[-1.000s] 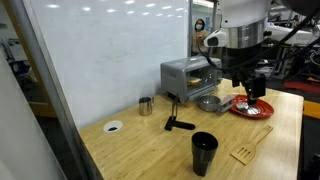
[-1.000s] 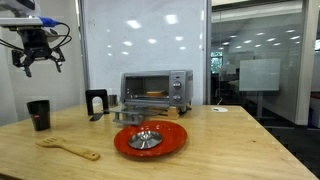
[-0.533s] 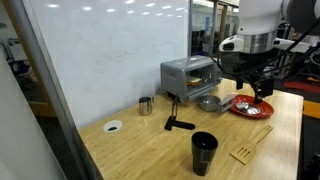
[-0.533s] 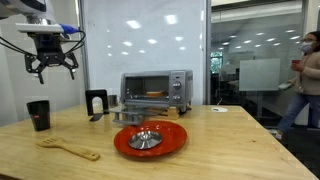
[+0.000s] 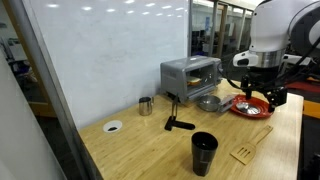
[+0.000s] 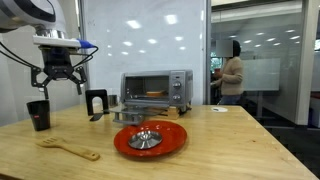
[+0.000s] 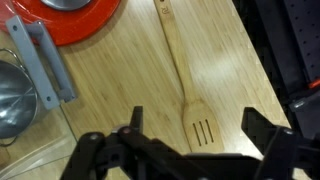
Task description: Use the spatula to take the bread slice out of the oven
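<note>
I will close my gripper on the spatula's handle (image 5: 267, 130) (image 7: 167, 27) near the handle's far end, the one toward the red plate, because the slotted blade has to stay free.
The light wooden spatula (image 7: 199, 124) lies flat on the wooden table, slotted blade toward me, handle pointing away toward the red plate; it shows in both exterior views (image 5: 245, 152) (image 6: 68, 149). My gripper (image 7: 197, 132) is open and empty, hovering high above the spatula's blade, which sits between the fingers in the wrist view. It shows in both exterior views (image 5: 262, 96) (image 6: 58, 78). The silver-grey oven (image 5: 190, 74) (image 6: 155, 90) stands at the back with its door folded down. A pale yellow bread slice (image 6: 152, 96) shows faintly inside.
A red plate (image 6: 172, 139) (image 5: 250, 108) (image 7: 70, 22) holds a small metal piece. A grey metal bowl (image 5: 209, 102) (image 7: 12, 95) sits by the oven door handle (image 7: 45, 60). A black cup (image 5: 204, 152), a metal cup (image 5: 146, 105) and a black bookend (image 5: 178, 123) stand further off.
My arm has swung sideways over the table, carrying the open gripper lower and to the right. Nothing on the table has moved.
</note>
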{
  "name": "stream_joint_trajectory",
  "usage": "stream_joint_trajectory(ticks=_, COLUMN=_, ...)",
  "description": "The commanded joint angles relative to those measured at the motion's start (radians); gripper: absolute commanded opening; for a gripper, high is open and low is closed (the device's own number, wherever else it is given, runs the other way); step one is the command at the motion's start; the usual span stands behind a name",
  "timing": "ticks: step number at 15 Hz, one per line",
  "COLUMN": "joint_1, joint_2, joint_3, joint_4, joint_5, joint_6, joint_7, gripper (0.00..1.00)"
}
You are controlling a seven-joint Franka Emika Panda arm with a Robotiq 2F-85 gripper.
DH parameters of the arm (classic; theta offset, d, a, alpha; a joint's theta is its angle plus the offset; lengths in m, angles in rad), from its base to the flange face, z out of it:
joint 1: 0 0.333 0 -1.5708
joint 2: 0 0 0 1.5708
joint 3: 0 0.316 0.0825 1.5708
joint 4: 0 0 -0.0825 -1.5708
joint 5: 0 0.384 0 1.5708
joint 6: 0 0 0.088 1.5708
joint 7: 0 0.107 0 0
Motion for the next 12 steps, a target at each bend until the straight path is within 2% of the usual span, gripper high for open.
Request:
stream_joint_trajectory(ticks=1, joint_1=-0.056, joint_2=-0.023, joint_3=-0.024, joint_4=-0.063, joint_5=-0.031, joint_6=0.043, joint_7=-0.075, gripper=1.00)
stream_joint_trajectory(ticks=2, joint_1=-0.071, joint_2=-0.008, joint_3=-0.028, joint_4=-0.056, joint_5=-0.039, joint_6=0.025, joint_7=-0.073, gripper=1.00)
stream_joint_trajectory(ticks=3, joint_1=-0.053, joint_2=-0.001, joint_3=-0.007, joint_4=-0.032, joint_5=-0.012, joint_6=0.010, joint_7=-0.048, gripper=1.00)
stream_joint_trajectory(ticks=12, joint_1=-0.072, joint_2=-0.007, joint_3=-0.022, joint_4=-0.065, joint_5=-0.020, joint_6=0.037, joint_7=-0.080, gripper=1.00)
